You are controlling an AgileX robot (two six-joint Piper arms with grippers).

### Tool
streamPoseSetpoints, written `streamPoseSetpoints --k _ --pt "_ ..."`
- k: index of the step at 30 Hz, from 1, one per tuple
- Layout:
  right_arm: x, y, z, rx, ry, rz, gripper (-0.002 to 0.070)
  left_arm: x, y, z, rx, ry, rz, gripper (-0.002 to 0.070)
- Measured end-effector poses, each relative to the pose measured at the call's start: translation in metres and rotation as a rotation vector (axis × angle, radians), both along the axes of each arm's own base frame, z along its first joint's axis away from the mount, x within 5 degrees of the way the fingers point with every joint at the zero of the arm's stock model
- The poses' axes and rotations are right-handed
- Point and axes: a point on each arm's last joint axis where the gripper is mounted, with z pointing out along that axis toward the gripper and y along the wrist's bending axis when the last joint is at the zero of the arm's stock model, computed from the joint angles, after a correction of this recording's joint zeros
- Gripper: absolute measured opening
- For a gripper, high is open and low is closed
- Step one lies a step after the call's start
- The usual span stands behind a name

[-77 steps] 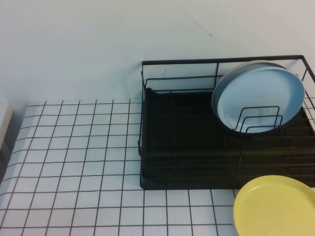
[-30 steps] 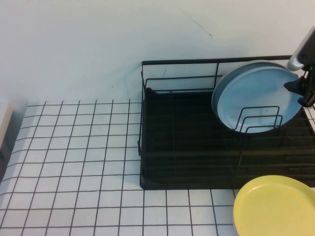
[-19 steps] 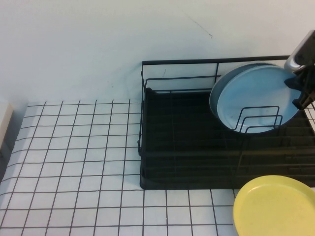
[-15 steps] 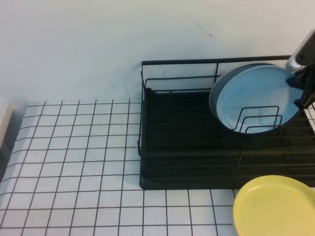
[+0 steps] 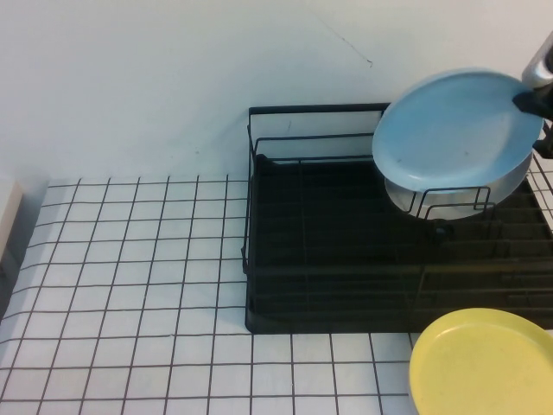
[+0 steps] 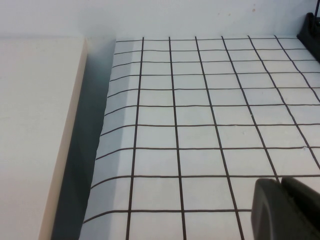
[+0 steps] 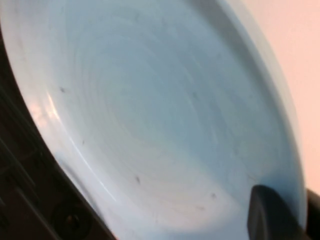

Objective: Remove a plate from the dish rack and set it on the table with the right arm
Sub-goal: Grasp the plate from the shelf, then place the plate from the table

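Note:
My right gripper should set the light-blue plate down on top of the yellow plate point(image 5: 488, 379) in front of the rack.
The light-blue plate point(image 5: 454, 128) hangs tilted above the right end of the black dish rack point(image 5: 311, 259), clear of the wire dividers. My right gripper point(image 5: 536, 97) is shut on the plate's right rim at the frame's right edge. In the right wrist view the plate point(image 7: 150, 115) fills the frame, with one black finger point(image 7: 270, 215) lying over its face at the rim and my right gripper point(image 7: 295, 217) clamping that rim. My left gripper point(image 6: 282, 207) is shut and empty, low over the white gridded table point(image 6: 200, 110), far from the rack.
An off-white plate point(image 5: 406, 197) still stands in the rack's wire dividers, right under the lifted plate. A yellow plate point(image 5: 484, 363) lies on the table point(image 5: 130, 259) in front of the rack's right end. A beige block point(image 6: 35, 125) borders the table's left edge.
My right gripper came in from the right, closed on the light-blue plate's rim and lifted it up out of the dividers, uncovering the off-white plate behind it.

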Motion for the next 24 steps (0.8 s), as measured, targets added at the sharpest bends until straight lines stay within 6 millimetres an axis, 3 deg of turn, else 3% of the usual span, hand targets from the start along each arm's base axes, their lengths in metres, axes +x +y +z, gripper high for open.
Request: streamPoseSetpoints --k 6,13,18,24 --pt "-0.031 0.007 0.042 0.161 0.024 -0.011 0.0048 0.0 0.0 0.0 0.0 0.0 0.0 -0.0003" --pt "-0.089 0.021 0.079 0.309 0.225 0.09 0.0048 0.0 0.0 0.0 0.0 0.0 0.0 -0.0003" --pt "-0.12 0.021 0.069 0.265 0.563 0.085 0.0048 0.0 0.0 0.0 0.0 0.0 0.0 -0.0003" --pt "-0.133 0.006 0.036 0.169 0.771 -0.113 0.0048 0.0 0.0 0.0 0.0 0.0 0.0 -0.0003"
